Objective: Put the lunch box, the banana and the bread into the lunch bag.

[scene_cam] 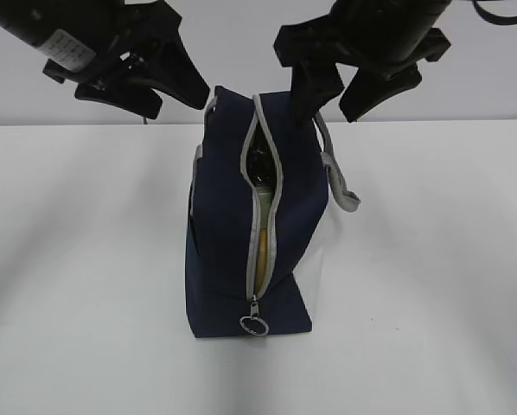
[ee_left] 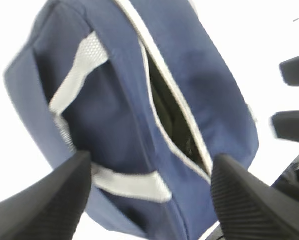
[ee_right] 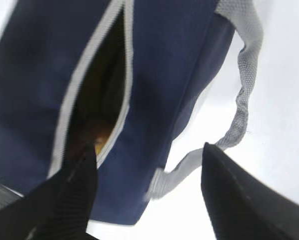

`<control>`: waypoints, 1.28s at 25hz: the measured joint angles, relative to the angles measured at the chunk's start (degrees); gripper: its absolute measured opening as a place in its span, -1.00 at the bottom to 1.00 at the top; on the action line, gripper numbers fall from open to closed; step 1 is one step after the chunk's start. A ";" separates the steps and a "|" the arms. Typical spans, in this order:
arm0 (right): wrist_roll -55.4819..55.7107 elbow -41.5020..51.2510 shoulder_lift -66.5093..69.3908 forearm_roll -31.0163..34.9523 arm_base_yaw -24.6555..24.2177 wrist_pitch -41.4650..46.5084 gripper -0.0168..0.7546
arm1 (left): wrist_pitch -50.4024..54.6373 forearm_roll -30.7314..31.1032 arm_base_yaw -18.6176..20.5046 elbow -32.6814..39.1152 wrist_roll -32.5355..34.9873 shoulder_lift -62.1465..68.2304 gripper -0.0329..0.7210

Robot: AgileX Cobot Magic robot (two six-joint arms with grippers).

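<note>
The robot's right gripper needs to next move to the ring pull (scene_cam: 255, 326) at the near end of the lunch bag's grey zipper and close there.
The navy lunch bag (scene_cam: 224, 233) stands on the white table, end toward the camera. Its grey zipper is open along the top, with the ring pull (scene_cam: 253, 325) at the near end. A yellow strip (scene_cam: 263, 258) shows in the slit, likely the banana. A yellow-brown patch (ee_right: 102, 133) shows inside in the right wrist view. The lunch box and the bread are hidden. My left gripper (scene_cam: 168, 95) is open and empty above the bag's far left corner (ee_left: 152, 195). My right gripper (scene_cam: 332, 105) is open and empty over the far right edge (ee_right: 149, 190), its left finger (ee_right: 82, 185) at the slit.
A grey strap handle (scene_cam: 341, 177) hangs off the bag's right side and also shows in the right wrist view (ee_right: 242, 100). Another strap (ee_left: 79, 70) lies on the left side. The white table (scene_cam: 86, 259) spreads on both sides of the bag.
</note>
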 joint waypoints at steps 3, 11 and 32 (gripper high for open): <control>-0.68 5.01 -4.96 1.08 0.12 -3.10 0.29 | 0.66 2.07 0.00 0.75 0.59 -2.52 0.41; -10.75 28.80 -18.55 10.42 0.12 -14.55 0.29 | 0.26 2.74 -0.05 9.40 2.49 -8.73 0.41; -81.40 68.04 -28.79 60.66 0.22 -29.13 0.30 | 0.03 2.90 -0.05 18.64 5.97 -19.31 0.40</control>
